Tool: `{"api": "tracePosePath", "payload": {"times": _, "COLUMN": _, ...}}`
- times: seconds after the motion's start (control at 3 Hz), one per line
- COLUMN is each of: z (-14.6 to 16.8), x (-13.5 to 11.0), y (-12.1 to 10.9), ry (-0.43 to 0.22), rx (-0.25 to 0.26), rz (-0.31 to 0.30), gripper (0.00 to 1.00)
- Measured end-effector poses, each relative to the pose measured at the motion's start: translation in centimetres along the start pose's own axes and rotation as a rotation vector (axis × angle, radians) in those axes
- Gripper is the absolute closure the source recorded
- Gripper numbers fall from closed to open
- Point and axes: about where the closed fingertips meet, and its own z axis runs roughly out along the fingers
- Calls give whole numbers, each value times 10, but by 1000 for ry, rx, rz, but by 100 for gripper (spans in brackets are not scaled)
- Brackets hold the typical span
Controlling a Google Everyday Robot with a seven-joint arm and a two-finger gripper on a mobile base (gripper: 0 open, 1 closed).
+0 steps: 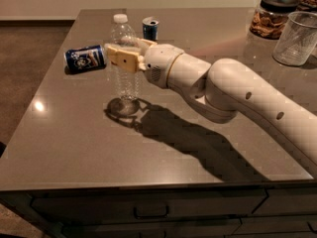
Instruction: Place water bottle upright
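Observation:
Next, I release the water bottle upright on the grey tabletop (121, 104) just in front of the cans. The bottle is now at or just above the tabletop.
The water bottle (125, 81) is clear and ribbed with a white cap. It stands upright, with its base on or just above the grey tabletop (74, 133). My gripper (120, 53) reaches in from the right and is shut around the bottle's middle, hiding its label band. One tan finger (123, 60) crosses the front of the bottle and the other sits behind it.
A blue soda can (85, 58) lies on its side just left of the bottle. A slim blue-and-silver can (150, 28) stands behind it. A dark-lidded jar (271, 15) and a clear cup (297, 37) stand at the back right. The table's front edge is near.

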Motion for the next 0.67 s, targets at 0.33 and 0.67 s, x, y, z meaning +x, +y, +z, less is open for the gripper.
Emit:
{"api": "tracePosePath", "payload": {"times": 0.33, "z": 1, "x": 3, "y": 0, "ry": -11, "rx": 30, "rz": -32, "gripper": 100}}
{"api": "tracePosePath", "payload": {"times": 0.67, "z": 8, "x": 10, "y": -2, "ry": -29, "rx": 59, "rz": -57, "gripper": 100}}
